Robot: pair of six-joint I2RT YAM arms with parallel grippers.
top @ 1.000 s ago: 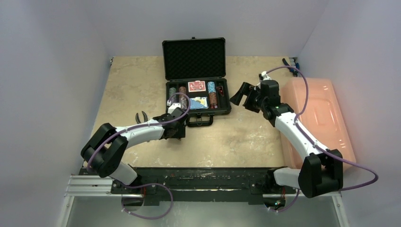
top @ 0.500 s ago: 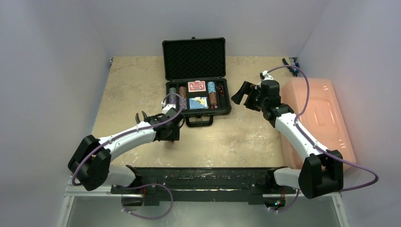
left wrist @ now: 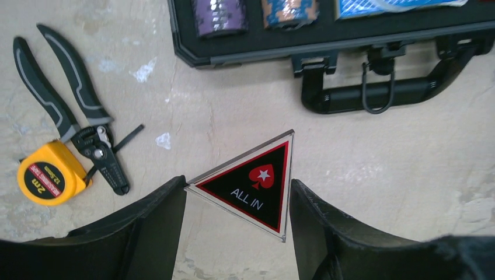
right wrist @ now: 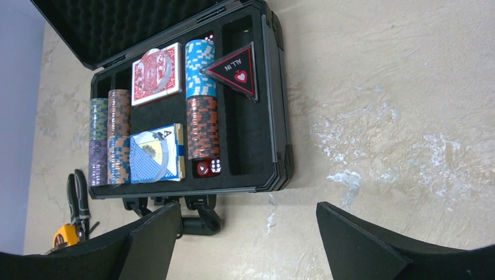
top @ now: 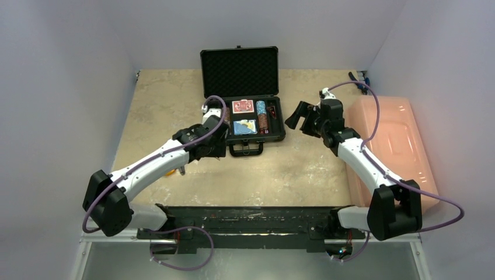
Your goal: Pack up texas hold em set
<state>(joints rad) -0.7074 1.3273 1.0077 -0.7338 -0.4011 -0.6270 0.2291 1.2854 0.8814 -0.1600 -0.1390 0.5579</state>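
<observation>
The robot's left gripper should release the triangular "ALL IN" marker between the red deck and the blue deck (top: 242, 117).
The black briefcase (top: 257, 139) lies open mid-table with its foam lid (top: 239, 73) upright. It holds chip stacks (right wrist: 201, 111), a red deck (right wrist: 156, 74), a blue deck (right wrist: 154, 154), red dice (right wrist: 208, 167) and one triangular "ALL IN" marker (right wrist: 234, 71). My left gripper (left wrist: 236, 192) is shut on a second triangular "ALL IN" marker (left wrist: 260, 184) and holds it above the table, just left of the case's handle (left wrist: 379, 93); it also shows in the top view (top: 215, 143). My right gripper (right wrist: 248, 210) is open and empty, hovering right of the case (top: 293, 116).
Black pliers (left wrist: 64, 111) and a yellow tape measure (left wrist: 49, 175) lie on the table left of the case front. A large pink bin (top: 397, 146) fills the right side. A small dark tool (top: 356, 77) lies at the back right corner.
My left arm has risen, lifting the marker near the case's front left corner. The right arm has barely moved.
</observation>
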